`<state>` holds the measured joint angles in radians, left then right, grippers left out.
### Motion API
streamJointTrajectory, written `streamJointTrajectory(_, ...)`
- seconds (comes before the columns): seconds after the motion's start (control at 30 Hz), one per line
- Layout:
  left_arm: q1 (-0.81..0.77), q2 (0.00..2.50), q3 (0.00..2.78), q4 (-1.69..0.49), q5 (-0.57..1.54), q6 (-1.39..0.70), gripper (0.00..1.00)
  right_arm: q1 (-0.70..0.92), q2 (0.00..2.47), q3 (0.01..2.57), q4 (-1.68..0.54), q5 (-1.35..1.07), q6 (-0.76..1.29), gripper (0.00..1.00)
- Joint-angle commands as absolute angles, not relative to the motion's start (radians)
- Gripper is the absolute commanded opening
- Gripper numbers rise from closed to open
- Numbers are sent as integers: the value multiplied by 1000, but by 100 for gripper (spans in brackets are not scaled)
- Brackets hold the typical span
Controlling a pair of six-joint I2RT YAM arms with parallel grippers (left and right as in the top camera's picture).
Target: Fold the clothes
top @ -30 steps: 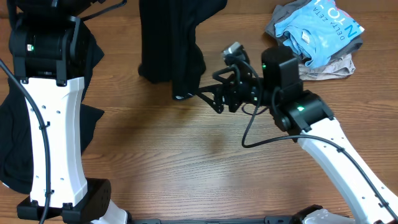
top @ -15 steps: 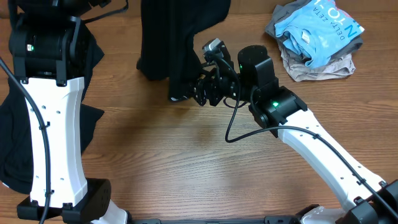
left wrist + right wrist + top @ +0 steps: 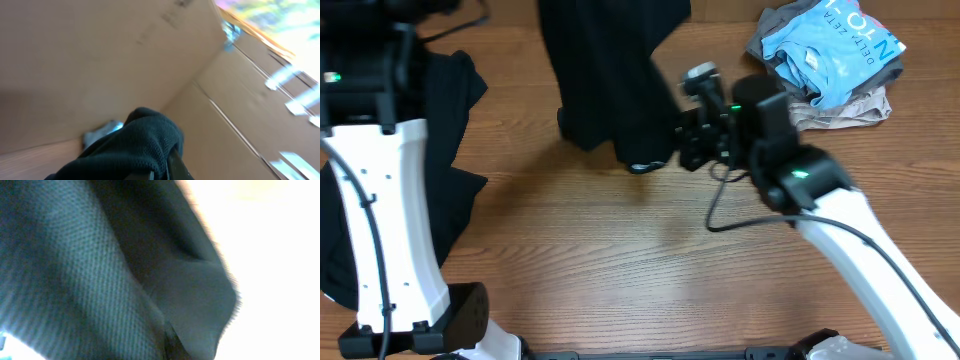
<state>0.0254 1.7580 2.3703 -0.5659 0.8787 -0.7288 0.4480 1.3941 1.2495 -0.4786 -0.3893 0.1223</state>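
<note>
I need to use my left gripper to let go of the black shirt's corner on the wooden table [image 3: 537, 50] near the back cardboard, next to the black clothes.
A black shirt [image 3: 605, 80] hangs from the top edge of the overhead view down to the table. My right gripper [image 3: 665, 155] is shut on its lower edge; in the right wrist view the dark cloth [image 3: 100, 270] fills the frame around the right gripper [image 3: 170, 345]. In the left wrist view my left gripper [image 3: 162, 169] is shut on a bunched fold of the black shirt [image 3: 135, 145], held high; it lies outside the overhead view. More black clothes [image 3: 455, 110] lie at the left under the left arm [image 3: 380, 200]. A light blue printed garment [image 3: 835, 40] rests on a beige one [image 3: 845, 108].
The left arm's white column and base [image 3: 450, 315] stand at the front left. The right arm [image 3: 860, 250] crosses the table from the front right. Bare wooden table [image 3: 620, 260] shows in the middle and front. Cardboard panels [image 3: 100, 60] are behind the left gripper.
My right gripper reached the shirt's hanging lower edge, closed on it, and drew it slightly right. The left arm shifted left and the shirt's lower end moved right.
</note>
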Motion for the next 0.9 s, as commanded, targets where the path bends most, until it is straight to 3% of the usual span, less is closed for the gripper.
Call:
streamJointTrajectory(0.0,139,1725,2400,-586,881,-682,4,389,1251,1380,-631,-228,130,4)
streamJointTrajectory(0.4,202,1597,2400,-824,988,-396,4,316,1149,1757,-1236,-112,131,4)
streamJointTrajectory(0.6,202,1396,2400,-1088,686,-186,4,316,1149,1948,-1468,-112,131,4)
streamJointTrajectory(0.87,202,1237,2400,-1291,380,-123,4,316,1149,2138,-1636,-71,135,4)
